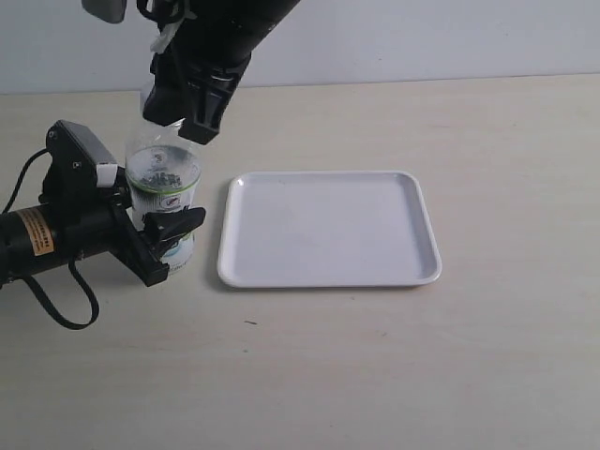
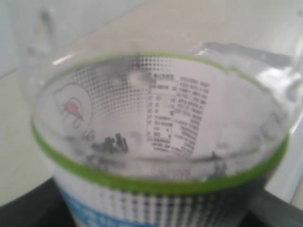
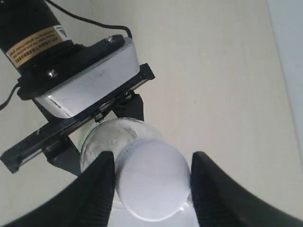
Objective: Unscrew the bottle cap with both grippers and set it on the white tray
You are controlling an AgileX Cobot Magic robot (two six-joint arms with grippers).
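The bottle cap sits over the bottle's clear top, so the robot's right gripper needs to open, turn back clockwise and grip the cap's sides (image 3: 124, 182) to twist it counterclockwise before lifting.
The bottle (image 1: 165, 184) stands upright left of the white tray (image 1: 328, 277). My left gripper (image 1: 165, 234) is shut on its lower body, and the label (image 2: 161, 142) fills the left wrist view. My right gripper (image 1: 180, 122) comes down from above and hides the bottle's top in the exterior view. In the right wrist view the white bottle cap (image 3: 154, 182) sits between its black fingers (image 3: 100, 189), which press on both sides of it. The cap is over the clear bottle shoulder (image 3: 99, 139). The left gripper's silver body (image 3: 87, 80) lies beyond the bottle.
The tray holds nothing and lies on a pale tabletop (image 1: 422, 375). The left arm's black cable (image 1: 56, 309) loops on the table at the far left. A pale wall (image 1: 422, 37) runs along the table's back edge.
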